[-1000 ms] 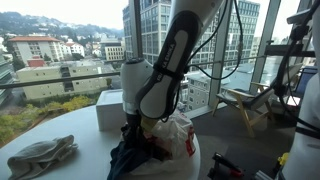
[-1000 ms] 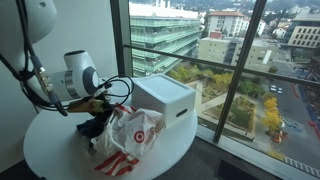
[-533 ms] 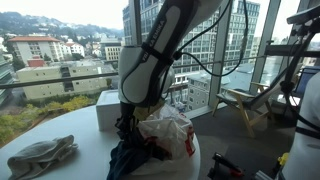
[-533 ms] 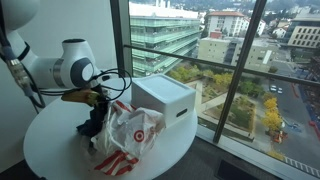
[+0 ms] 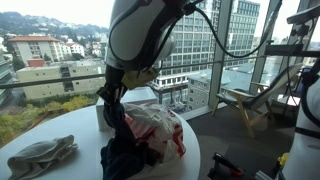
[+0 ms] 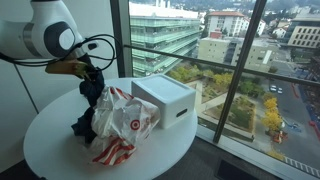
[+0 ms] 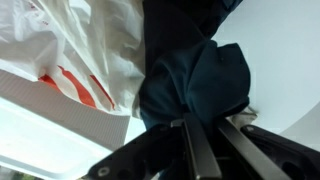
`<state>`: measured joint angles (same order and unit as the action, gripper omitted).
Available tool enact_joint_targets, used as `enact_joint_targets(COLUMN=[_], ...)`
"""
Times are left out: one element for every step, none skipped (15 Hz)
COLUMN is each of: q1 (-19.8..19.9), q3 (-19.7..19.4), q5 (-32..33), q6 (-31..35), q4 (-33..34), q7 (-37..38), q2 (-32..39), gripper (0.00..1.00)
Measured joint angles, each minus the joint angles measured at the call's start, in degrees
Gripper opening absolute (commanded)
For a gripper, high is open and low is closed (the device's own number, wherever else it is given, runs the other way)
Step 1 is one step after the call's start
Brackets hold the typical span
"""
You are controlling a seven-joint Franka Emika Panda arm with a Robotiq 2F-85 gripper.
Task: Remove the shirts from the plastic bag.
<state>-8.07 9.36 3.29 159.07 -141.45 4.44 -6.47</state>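
Note:
Next, I let go of the dark blue shirt on the white table [image 5: 81,166], between the grey-green garment and the plastic bag.
A white plastic bag with red marks [image 5: 158,128] [image 6: 130,120] lies on the round white table [image 5: 60,128] [image 6: 160,150]. A dark blue shirt [image 5: 122,150] [image 6: 88,112] hangs out of its mouth, drawn up and stretched. My gripper [image 5: 108,100] [image 6: 88,72] [image 7: 212,135] is shut on the top of this dark shirt [image 7: 190,85], above the table beside the bag. In the wrist view the bag [image 7: 80,50] lies at the upper left. Any other shirt inside the bag is hidden.
A white box [image 6: 165,100] [image 5: 108,108] stands on the table behind the bag. A light grey-green garment [image 5: 40,155] lies on the table's near side in an exterior view. Large windows [image 6: 230,60] border the table; a chair [image 5: 245,105] stands beyond it.
My gripper has risen and moved away from the bag, still holding the dark shirt. More of the shirt has come out, and the bag has tipped and shifted.

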Motion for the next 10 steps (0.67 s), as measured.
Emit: enact_joint_targets(q1=[-0.52,-0.97,-1.31,-1.44,-1.41,-1.21,-0.86,-0.47,-0.10,0.19], q3=[0.11,0.25,0.43,0.66,0.89,1.07,1.23,1.30,1.30,1.30], q5=[0.00,0.00,0.09,0.43,1.28,2.80,4.33,5.67,6.68,7.15], q6=[0.05,0.07,0.12,0.23,0.21,-0.41,-1.44,-2.39,-2.65,-2.63], q4=[0.02,0.05,0.07,0.08,0.08,0.06,0.02,-0.02,-0.05,-0.06], q7=[-0.19,-0.34,-0.44,-0.48,-0.49,-0.47,-0.47,-0.47,-0.47,-0.51], q2=[-1.98,-3.88,-5.72,-7.37,-8.76,-9.82,-10.49,-10.79,-10.84,-10.84], gripper=[0.02,0.02,0.02,0.02,0.02,0.02,0.02,0.02,0.02,0.02])
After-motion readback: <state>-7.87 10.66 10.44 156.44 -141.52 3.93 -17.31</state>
